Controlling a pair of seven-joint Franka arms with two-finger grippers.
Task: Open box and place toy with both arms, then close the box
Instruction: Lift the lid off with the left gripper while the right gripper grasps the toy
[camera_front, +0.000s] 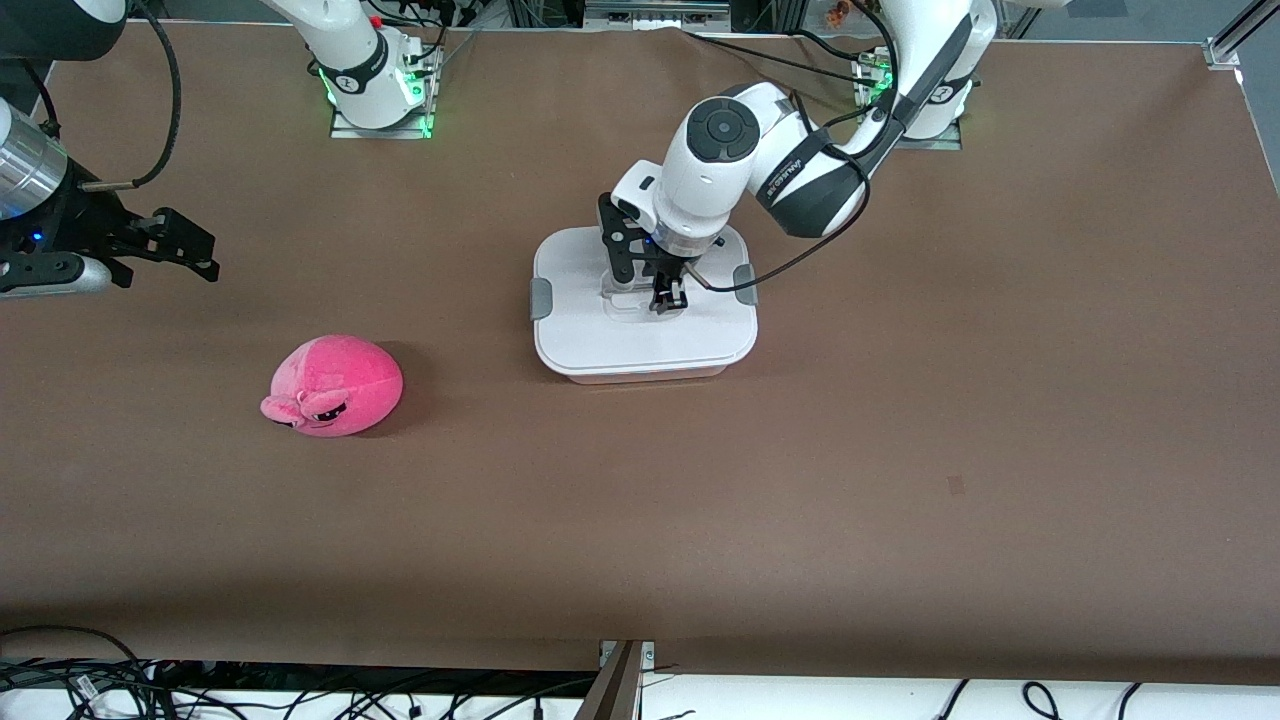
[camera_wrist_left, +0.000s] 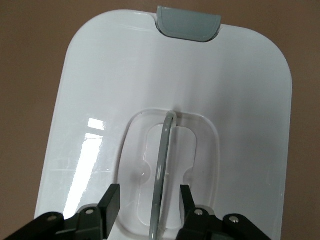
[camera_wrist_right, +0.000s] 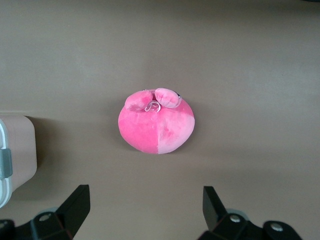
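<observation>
I will close my right gripper on the fabric (camera_front: 302, 376) (camera_wrist_right: 156, 116) next to the clear loop on top of the pink plush toy.
The box (camera_front: 640, 340) stands mid-table with its white lid (camera_wrist_left: 240, 100) on and a grey clip (camera_wrist_left: 189, 22) at each end. My left gripper (camera_front: 645, 280) is down on the lid, open, with one finger on each side of the thin grey handle (camera_wrist_left: 161, 170) in the recessed centre (camera_wrist_left: 149, 192); it is not touching the handle. The pink plush toy (camera_front: 333, 386) lies on the table toward the right arm's end, apart from the box. My right gripper (camera_front: 205, 255) hovers open and empty over bare table at that end. Its wrist view shows the toy (camera_wrist_right: 156, 122) ahead of its gripper (camera_wrist_right: 145, 197).
The brown table mat (camera_front: 800, 480) spreads wide around the box and the toy. The arm bases (camera_front: 378, 95) stand along the edge farthest from the front camera. Loose cables (camera_front: 90, 680) lie past the table's near edge. The box's end shows in the right wrist view (camera_wrist_right: 17, 150).
</observation>
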